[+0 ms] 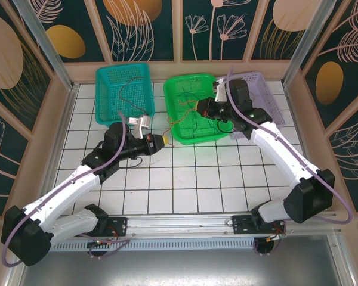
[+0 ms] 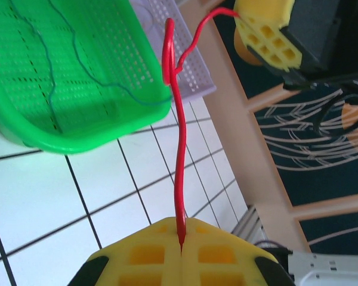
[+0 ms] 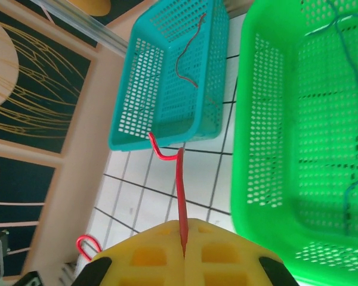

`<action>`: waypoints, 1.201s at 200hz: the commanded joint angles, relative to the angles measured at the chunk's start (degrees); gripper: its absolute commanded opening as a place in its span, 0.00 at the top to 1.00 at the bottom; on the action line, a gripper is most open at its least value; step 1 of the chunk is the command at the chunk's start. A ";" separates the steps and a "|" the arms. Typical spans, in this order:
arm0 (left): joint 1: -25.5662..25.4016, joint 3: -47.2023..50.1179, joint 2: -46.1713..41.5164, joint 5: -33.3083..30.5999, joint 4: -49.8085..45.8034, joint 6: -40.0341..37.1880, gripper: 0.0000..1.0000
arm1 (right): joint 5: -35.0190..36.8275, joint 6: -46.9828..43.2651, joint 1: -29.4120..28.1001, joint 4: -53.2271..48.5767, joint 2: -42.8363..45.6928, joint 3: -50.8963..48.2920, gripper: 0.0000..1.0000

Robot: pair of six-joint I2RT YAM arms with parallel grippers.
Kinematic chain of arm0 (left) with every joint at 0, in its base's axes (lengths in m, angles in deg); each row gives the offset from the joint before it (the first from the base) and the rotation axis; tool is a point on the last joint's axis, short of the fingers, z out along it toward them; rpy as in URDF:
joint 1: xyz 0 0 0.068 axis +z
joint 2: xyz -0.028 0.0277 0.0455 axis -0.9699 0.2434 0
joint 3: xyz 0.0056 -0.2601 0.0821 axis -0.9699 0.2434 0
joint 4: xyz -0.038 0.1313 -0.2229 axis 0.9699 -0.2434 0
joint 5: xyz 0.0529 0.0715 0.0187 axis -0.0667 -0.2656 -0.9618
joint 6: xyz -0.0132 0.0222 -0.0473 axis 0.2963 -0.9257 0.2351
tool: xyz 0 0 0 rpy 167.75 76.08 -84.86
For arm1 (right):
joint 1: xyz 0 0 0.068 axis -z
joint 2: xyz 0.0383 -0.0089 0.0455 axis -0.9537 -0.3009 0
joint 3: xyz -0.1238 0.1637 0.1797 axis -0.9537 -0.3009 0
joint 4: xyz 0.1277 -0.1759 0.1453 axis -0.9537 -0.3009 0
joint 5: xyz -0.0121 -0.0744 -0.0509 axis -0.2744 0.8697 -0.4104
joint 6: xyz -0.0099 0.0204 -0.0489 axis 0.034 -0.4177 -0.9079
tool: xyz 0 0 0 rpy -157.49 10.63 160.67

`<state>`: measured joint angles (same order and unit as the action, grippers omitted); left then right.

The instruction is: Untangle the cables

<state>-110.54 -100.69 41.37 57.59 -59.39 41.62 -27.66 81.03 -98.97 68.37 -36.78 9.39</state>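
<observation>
I will open my left gripper and take the cable nearer my right gripper (image 2: 204,24), because the red cable is slack with a kinked loop in it.
A red cable (image 2: 179,155) runs slack between my two grippers. My left gripper (image 2: 182,241) is shut on one end, its yellow pads (image 2: 149,253) pressed together around the wire. From there the cable rises, kinks into a loop and reaches the right gripper's yellow pad (image 2: 264,30). My right gripper (image 3: 184,241) is likewise shut on the red cable (image 3: 179,190), which hooks sideways at its far end. From above, the left gripper (image 1: 161,140) sits over the tiles and the right gripper (image 1: 198,109) over the green basket (image 1: 176,132). Thin blue cables (image 2: 77,56) lie in that basket.
A teal basket (image 1: 101,98) at the back left holds a reddish-brown cable (image 3: 188,59). A purple basket (image 1: 264,89) stands behind the right arm. Wooden frame walls close in the white tiled table (image 1: 185,179) on both sides.
</observation>
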 commanded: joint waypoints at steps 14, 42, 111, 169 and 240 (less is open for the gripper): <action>-0.10 0.86 -0.68 4.08 3.55 5.03 1.00 | 4.68 -7.20 -0.69 9.62 2.76 -2.53 1.00; -0.11 1.47 0.65 -0.68 17.10 18.76 1.00 | 8.94 -6.87 -4.38 12.96 3.29 -7.06 1.00; -0.01 -1.67 8.11 -15.06 38.99 39.48 1.00 | 15.30 4.41 -15.85 24.03 6.13 -16.95 1.00; 0.87 -8.98 17.07 -27.40 41.09 39.95 1.00 | 15.63 13.88 -21.66 25.04 6.80 -17.11 1.00; 1.74 -18.73 16.89 -21.45 25.47 38.18 0.43 | 18.48 23.55 -15.75 23.51 13.09 -18.73 1.00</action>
<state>-109.21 -115.46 65.00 35.25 -23.87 82.91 -10.74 99.48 -119.18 91.19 -28.94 -8.05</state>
